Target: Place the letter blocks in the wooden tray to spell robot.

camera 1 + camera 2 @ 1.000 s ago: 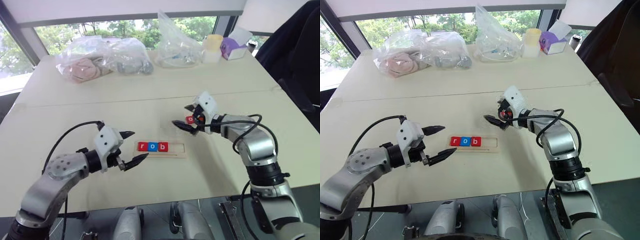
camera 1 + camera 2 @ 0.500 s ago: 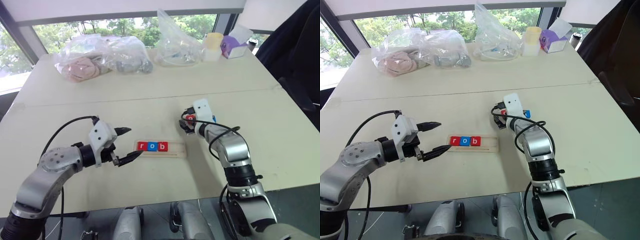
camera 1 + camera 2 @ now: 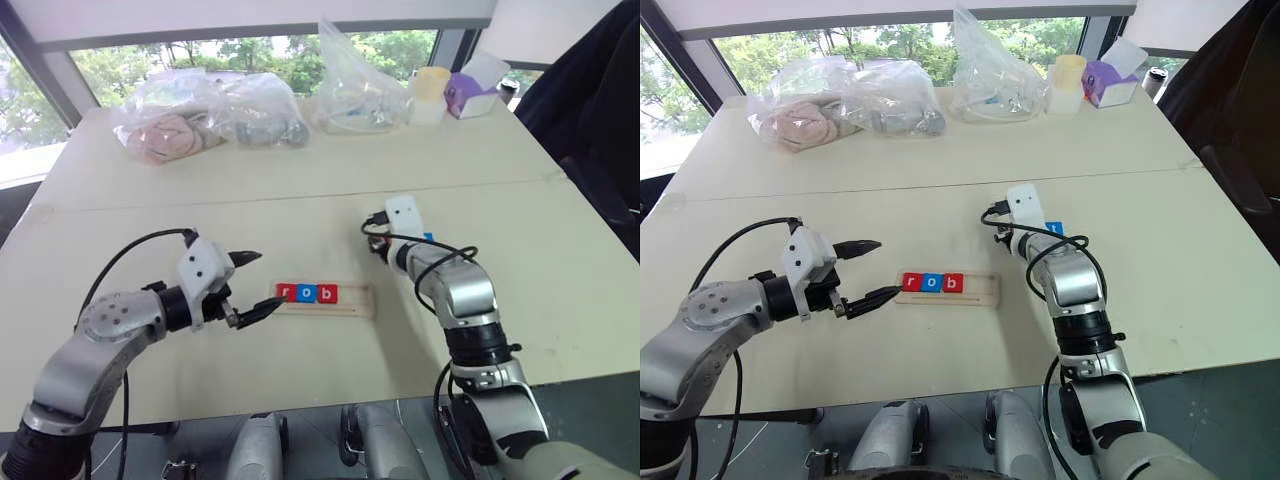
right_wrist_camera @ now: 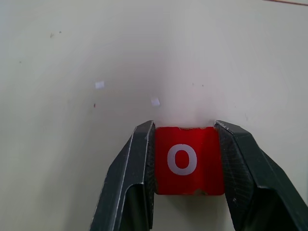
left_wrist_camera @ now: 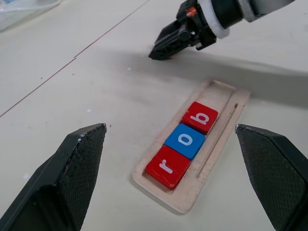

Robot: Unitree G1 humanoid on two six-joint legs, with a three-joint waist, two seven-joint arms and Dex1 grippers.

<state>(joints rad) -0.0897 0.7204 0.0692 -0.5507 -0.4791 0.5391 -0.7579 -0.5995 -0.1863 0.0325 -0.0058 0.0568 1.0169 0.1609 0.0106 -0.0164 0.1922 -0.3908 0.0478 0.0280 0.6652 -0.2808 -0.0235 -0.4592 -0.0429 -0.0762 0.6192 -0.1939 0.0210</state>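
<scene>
The red o block's side toward the red b is covered by one finger, so next my right gripper puts the block down and takes hold of its near and far sides (image 4: 189, 193).
The wooden tray (image 3: 358, 301) lies at mid-table and holds three letter blocks in a row: red r (image 5: 167, 166), blue o (image 5: 185, 140) and red b (image 5: 199, 117). Its right end is bare. Past that end, my right gripper (image 4: 184, 125) points down at the table, shut on a red o block (image 4: 189, 161) that rests on the tabletop. A blue block (image 3: 428, 238) lies beside that wrist; its letter cannot be read. My left gripper (image 3: 268, 282) hovers open just left of the tray, with nothing between its fingers (image 5: 72, 168).
Several clear plastic bags (image 3: 205, 115) line the table's far side, with a yellow cup (image 3: 427, 92) and a purple box (image 3: 465, 95) at the far right. A dark garment (image 3: 590, 110) hangs beyond the table's right edge.
My right gripper came down to the table, turned its wrist and shut on the red o block; a second ago it stood open. The left arm shifted slightly left, away from the tray.
</scene>
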